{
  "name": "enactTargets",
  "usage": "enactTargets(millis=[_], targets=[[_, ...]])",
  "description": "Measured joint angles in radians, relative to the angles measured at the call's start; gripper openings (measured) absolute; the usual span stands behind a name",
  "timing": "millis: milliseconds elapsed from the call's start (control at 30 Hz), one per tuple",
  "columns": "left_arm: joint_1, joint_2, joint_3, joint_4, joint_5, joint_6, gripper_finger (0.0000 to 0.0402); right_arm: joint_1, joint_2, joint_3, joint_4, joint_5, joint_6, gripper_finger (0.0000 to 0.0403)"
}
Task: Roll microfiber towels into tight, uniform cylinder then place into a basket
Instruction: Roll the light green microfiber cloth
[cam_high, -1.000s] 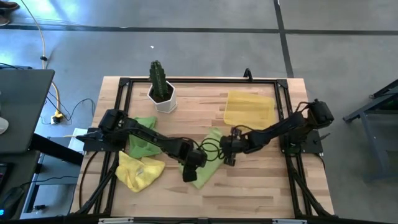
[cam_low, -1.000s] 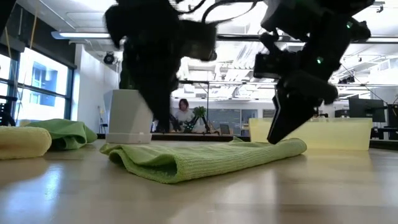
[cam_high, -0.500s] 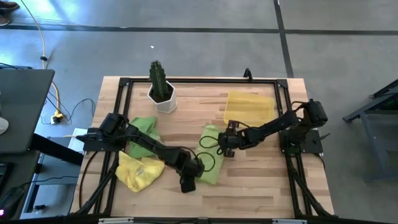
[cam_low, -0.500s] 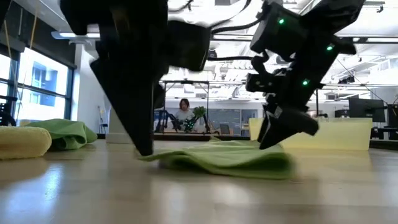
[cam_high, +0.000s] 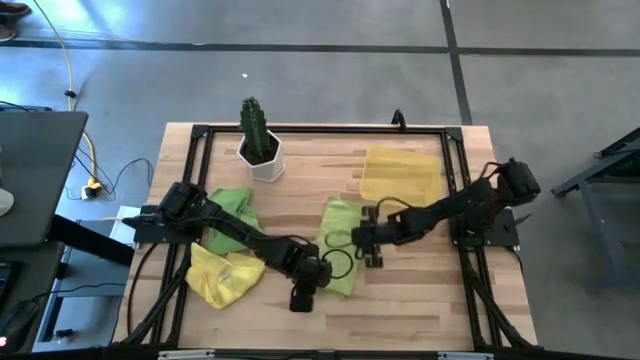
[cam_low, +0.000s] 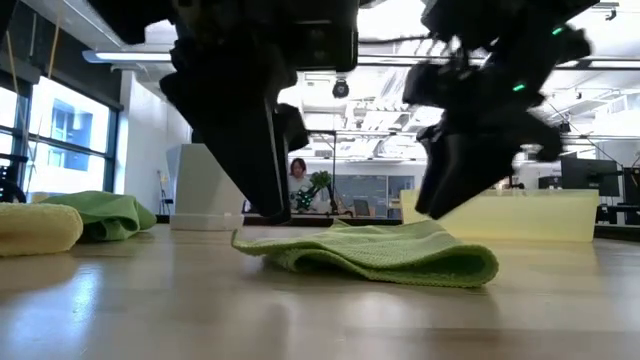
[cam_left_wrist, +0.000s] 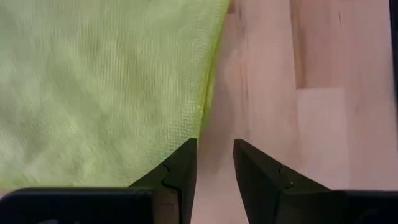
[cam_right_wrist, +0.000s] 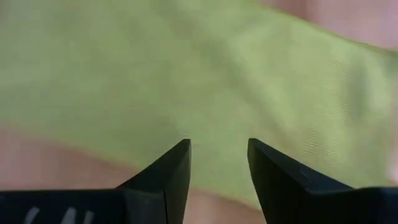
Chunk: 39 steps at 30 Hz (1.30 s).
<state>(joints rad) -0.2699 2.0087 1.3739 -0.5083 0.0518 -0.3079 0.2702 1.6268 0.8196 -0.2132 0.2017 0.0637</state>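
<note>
Next, I should move my right gripper to the lime green towel's near corner (cam_high: 350, 293), on my right gripper's own side, and close it there.
A lime green microfiber towel (cam_high: 338, 245) lies folded flat in the middle of the table, its thick fold (cam_low: 450, 265) toward the right. My left gripper (cam_left_wrist: 214, 155) hovers open at the towel's near left edge, one finger over the cloth and the gap over bare wood. My right gripper (cam_right_wrist: 219, 155) is open just above the towel's right side (cam_high: 352, 240). A second green towel (cam_high: 232, 212) and a yellow towel (cam_high: 222, 276) lie bunched at the left. The yellow basket (cam_high: 400, 172) stands at the far right.
A white pot with a cactus (cam_high: 262, 150) stands at the far left, and a black frame (cam_high: 320, 130) runs around the table's edges. Bare wood (cam_high: 400, 300) lies near and right of the middle towel.
My left gripper has gone toward the table's near edge along the towel's left side and rolled a little. My right gripper went toward the far edge, came back and rolled. The middle towel's near end has swung right; its thick fold, then at the left, is now at the right.
</note>
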Motion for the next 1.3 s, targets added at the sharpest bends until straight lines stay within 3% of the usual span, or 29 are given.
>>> enactTargets(millis=[200, 367, 600, 800, 1000, 1167, 1300], targets=[[-0.007, 0.0, -0.002, -0.025, -0.174, 0.199, 0.0094, 0.133, 0.008, 0.0, 0.024, -0.011, -0.162, 0.0153], [0.001, 0.0, -0.019, -0.019, -0.26, 0.233, 0.0094, 0.173, 0.012, 0.0, 0.115, 0.029, -0.173, 0.0153], [0.016, 0.0, -0.095, 0.054, -0.265, 0.082, 0.0094, 0.137, 0.036, 0.0, 0.13, 0.122, 0.025, 0.0153], [-0.003, -0.006, -0.149, 0.121, -0.256, -0.048, 0.0094, 0.074, 0.112, 0.0, 0.129, 0.133, 0.093, 0.0153], [-0.053, -0.001, -0.152, 0.217, -0.184, -0.164, 0.0094, 0.001, 0.172, 0.006, 0.19, 0.137, -0.006, 0.0153], [-0.079, 0.001, -0.152, 0.299, -0.197, -0.18, 0.0094, -0.048, 0.194, 0.004, 0.274, 0.132, -0.131, 0.0153], [-0.08, 0.001, -0.142, 0.288, -0.211, -0.179, 0.0094, -0.045, 0.131, -0.002, 0.189, 0.138, -0.169, 0.0153]])
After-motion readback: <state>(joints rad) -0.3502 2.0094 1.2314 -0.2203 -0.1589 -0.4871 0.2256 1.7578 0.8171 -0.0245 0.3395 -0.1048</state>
